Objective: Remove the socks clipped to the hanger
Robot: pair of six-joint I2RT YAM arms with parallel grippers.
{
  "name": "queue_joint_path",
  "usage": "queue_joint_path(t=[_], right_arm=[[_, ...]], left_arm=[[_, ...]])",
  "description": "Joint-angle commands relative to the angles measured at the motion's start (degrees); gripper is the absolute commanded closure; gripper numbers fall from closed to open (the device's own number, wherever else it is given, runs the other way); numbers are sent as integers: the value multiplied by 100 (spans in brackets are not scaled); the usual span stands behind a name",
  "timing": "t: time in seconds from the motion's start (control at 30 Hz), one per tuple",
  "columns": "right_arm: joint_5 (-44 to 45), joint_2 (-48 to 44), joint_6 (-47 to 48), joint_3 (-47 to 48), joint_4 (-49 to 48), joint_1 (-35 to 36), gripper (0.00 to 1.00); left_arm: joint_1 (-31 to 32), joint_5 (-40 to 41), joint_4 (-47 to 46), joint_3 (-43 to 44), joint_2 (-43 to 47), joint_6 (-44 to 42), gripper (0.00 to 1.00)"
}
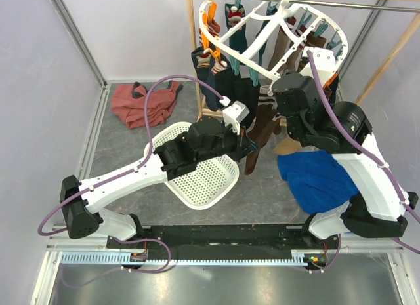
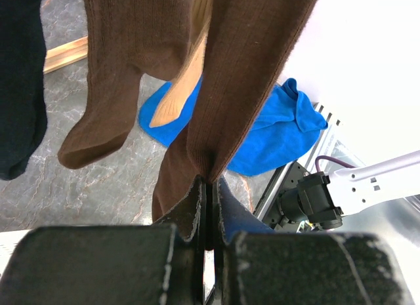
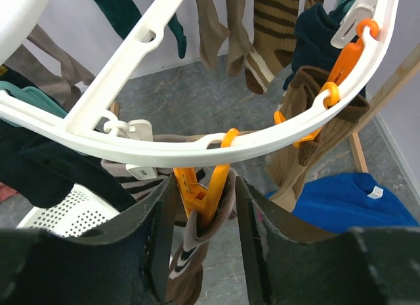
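My left gripper is going to release the long brown sock on the white perforated basket's bottom, toward its near end (image 1: 189,179).
The white oval hanger (image 1: 259,52) hangs at the back with orange and teal clips and several socks. My left gripper (image 2: 209,182) is shut on the lower fold of a long brown sock (image 2: 252,75) that hangs from the hanger; in the top view the gripper (image 1: 253,146) is below the ring. My right gripper (image 3: 203,206) is open, its jaws standing either side of an orange clip (image 3: 205,180) on the hanger's rim (image 3: 275,141). That clip pinches the cuff of a brown striped sock (image 3: 187,259). In the top view the right gripper (image 1: 287,87) is at the ring's near edge.
A white perforated basket (image 1: 213,180) lies under my left arm. A blue cloth (image 1: 318,177) lies on the floor at right, a rust-red garment (image 1: 141,101) at back left. The wooden rail frame (image 1: 388,59) stands behind. More socks (image 2: 108,95) hang close by.
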State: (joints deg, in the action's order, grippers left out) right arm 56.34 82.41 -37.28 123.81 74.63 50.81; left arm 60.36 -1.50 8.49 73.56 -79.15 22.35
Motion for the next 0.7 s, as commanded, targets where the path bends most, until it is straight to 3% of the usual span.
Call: queue_joint_path(t=[0.0, 0.13, 0.3, 0.67], right_arm=[[167, -155, 194, -190, -370, 26, 53], [141, -111, 230, -226, -388, 26, 55], [237, -59, 203, -191, -379, 26, 45], [633, 240, 485, 196, -388, 140, 39]], left_arm=[[37, 97, -14, 255, -12, -213, 98], [46, 71, -23, 282, -38, -196, 98], [46, 44, 12, 282, -47, -178, 98], [46, 62, 109, 343, -127, -187, 98]])
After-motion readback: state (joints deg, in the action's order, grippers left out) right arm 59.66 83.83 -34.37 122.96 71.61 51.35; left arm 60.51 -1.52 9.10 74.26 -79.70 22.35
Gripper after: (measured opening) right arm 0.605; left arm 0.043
